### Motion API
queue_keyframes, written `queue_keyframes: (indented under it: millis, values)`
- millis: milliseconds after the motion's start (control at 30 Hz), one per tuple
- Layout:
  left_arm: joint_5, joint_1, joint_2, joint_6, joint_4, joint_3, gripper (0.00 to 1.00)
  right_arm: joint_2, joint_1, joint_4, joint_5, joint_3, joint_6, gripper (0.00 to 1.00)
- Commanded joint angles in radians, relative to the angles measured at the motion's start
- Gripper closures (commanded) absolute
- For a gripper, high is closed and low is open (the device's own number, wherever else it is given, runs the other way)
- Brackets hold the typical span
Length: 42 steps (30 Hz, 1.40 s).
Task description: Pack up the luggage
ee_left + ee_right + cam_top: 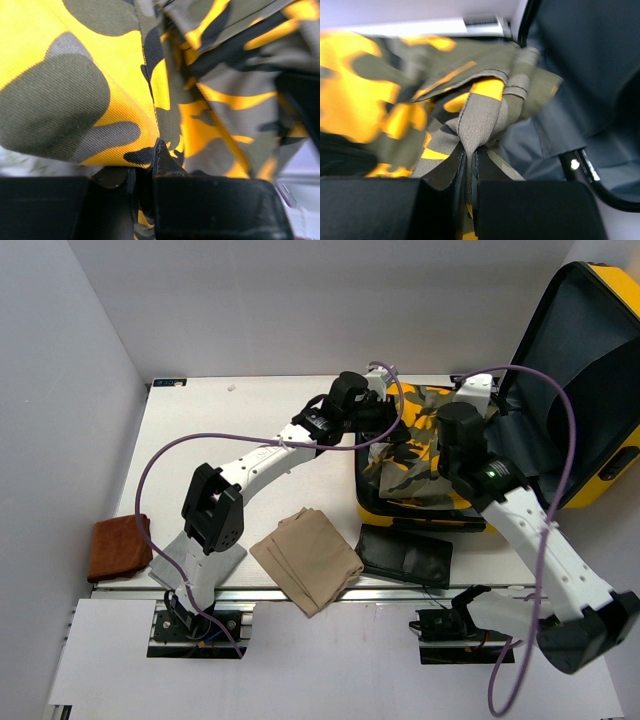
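Next, I let go of the camouflage garment, now stretched over the open base, with my right gripper in the suitcase's open base (413,459), toward the side of the base away from the lid.
The luggage (612,455) is a yellow hard-shell suitcase lying open at the right, its lid propped up and its grey lining (590,75) showing. A camouflage garment (415,455) in yellow, olive and black hangs over the open base, stretched between both grippers. My left gripper (385,420) is shut on a fold at the garment's left side (150,165). My right gripper (462,403) is shut on a bunched olive strip at its far right end (470,155), close to the lining. The cloth hides most of the base.
A folded tan cloth (305,558) lies near the table's front edge. A flat black pouch (405,555) sits right of it, just before the suitcase. A rust-brown cloth (118,547) lies at the front left corner. White walls enclose the table on the left and at the back.
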Motion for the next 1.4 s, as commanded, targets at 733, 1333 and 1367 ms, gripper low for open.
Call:
queue_keyframes:
  millis: [733,1333,1367]
  values:
    - [-0.309,0.103,0.255,0.054,-0.158,0.144,0.95,0.43,-0.306,0.332,-0.414,-0.09,0.068,1.0]
    - [-0.422,0.074,0.07,0.143,-0.351,0.284,0.02,0.243,-0.348,0.058,-0.538,0.048,0.037,0.11]
    - [-0.455,0.074,0.059,0.14,-0.363,0.287,0.02,0.235,-0.351,0.061,-0.604,0.031,0.022,0.11]
